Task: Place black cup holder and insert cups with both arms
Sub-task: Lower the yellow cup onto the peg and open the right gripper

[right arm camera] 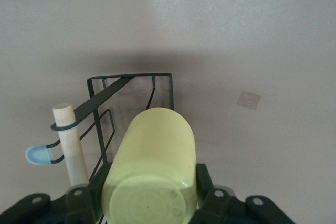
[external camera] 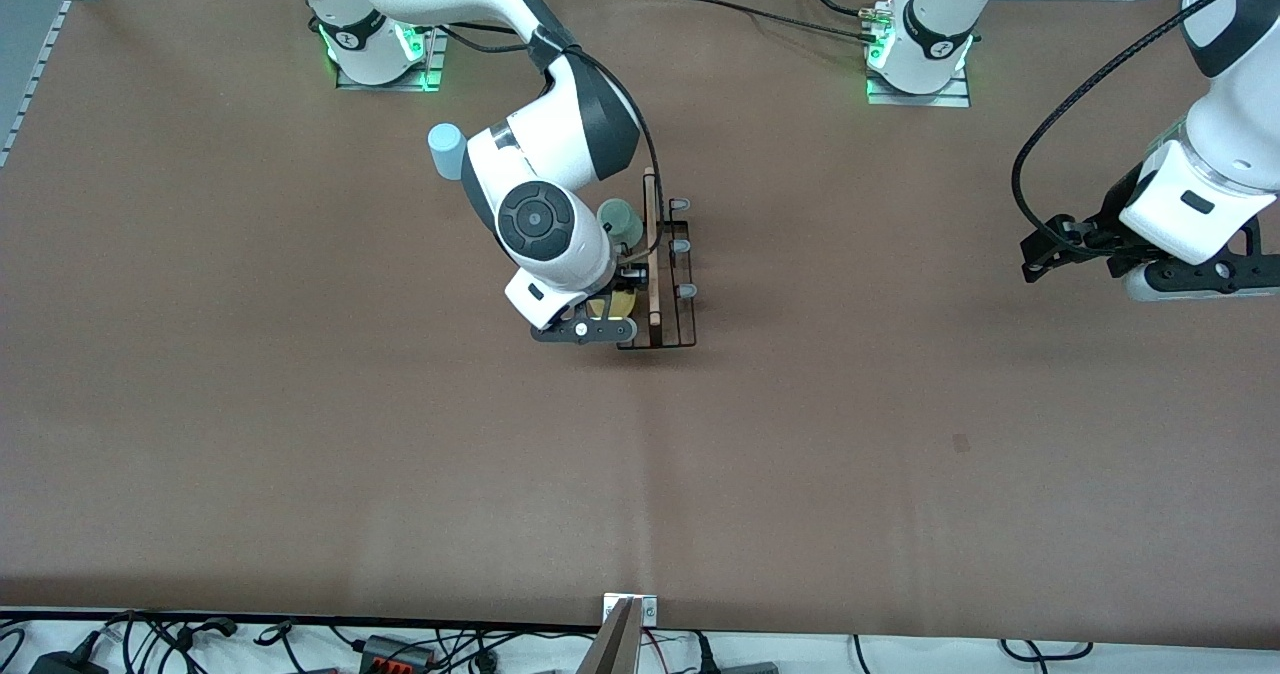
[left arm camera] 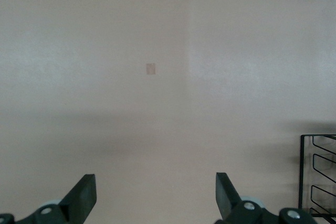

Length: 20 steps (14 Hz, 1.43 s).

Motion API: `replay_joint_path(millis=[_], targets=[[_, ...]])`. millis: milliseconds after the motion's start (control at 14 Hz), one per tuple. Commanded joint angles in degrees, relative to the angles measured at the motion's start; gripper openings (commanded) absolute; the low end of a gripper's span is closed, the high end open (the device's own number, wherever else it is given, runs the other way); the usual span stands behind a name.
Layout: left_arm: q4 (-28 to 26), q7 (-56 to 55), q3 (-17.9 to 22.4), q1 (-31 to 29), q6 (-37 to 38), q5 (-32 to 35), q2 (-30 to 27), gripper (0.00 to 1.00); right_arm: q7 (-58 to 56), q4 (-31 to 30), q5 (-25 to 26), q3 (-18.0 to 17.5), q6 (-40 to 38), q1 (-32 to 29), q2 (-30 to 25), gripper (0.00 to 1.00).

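The sage green cup is on the black cup holder. Next, my right gripper lets go of the yellow cup beside it, on the black cup holder's far end [external camera: 625, 306] [right arm camera: 159, 153], away from my base.
The black cup holder [external camera: 676, 284] stands mid-table, its wooden handle [external camera: 652, 254] on top. A sage green cup [external camera: 620, 222] sits on it on the side toward the right arm's end. My right gripper [external camera: 600, 316] is shut on the yellow cup [external camera: 622, 302], held against the same side of the rack. In the right wrist view the yellow cup [right arm camera: 152, 161] lies between the fingers [right arm camera: 207, 188], its mouth toward the holder [right arm camera: 131, 80]. The light blue cup [external camera: 446, 149] stands on the table beside the right arm. My left gripper [external camera: 1045, 249] waits open and holds nothing.
A small pale mark [external camera: 961, 442] lies on the brown table nearer the front camera. The left wrist view shows the holder's wire end [left arm camera: 317, 174] at its edge and open fingers [left arm camera: 84, 198]. Cables and a bracket [external camera: 628, 609] line the table's front edge.
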<state>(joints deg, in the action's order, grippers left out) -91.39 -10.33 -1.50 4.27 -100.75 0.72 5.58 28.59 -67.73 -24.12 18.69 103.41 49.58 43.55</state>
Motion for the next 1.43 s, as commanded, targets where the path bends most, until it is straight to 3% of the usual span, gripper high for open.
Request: replay_joint_path(millis=[0, 714, 786, 857, 1143, 1357], targets=[[0.68, 0.31, 0.18, 0.21, 0.73, -0.81, 0.14, 1.00, 0.07, -0.56, -0.40, 0.12, 0.56, 0.51, 0.22, 0.23], [0.77, 0.31, 0.18, 0.21, 0.56, -0.81, 0.40, 1.00, 0.50, -0.65, -0.49, 0.12, 2.93, 1.75, 2.51, 0.26], [0.77, 0.31, 0.18, 0.21, 0.47, -0.81, 0.40, 1.00, 0.50, -0.65, -0.57, 0.12, 2.93, 1.75, 2.51, 0.49], [0.77, 0.31, 0.18, 0.21, 0.47, -0.81, 0.49, 1.00, 0.59, -0.82, -0.58, 0.12, 2.93, 1.83, 2.42, 0.99], [0.77, 0.31, 0.18, 0.21, 0.47, -0.81, 0.49, 1.00, 0.50, -0.65, -0.49, 0.64, 2.41, 1.92, 1.19, 1.00], [0.77, 0.31, 0.18, 0.21, 0.47, -0.81, 0.49, 1.00, -0.02, -0.56, 0.13, 1.17, 1.62, 0.87, -2.66, 1.00]])
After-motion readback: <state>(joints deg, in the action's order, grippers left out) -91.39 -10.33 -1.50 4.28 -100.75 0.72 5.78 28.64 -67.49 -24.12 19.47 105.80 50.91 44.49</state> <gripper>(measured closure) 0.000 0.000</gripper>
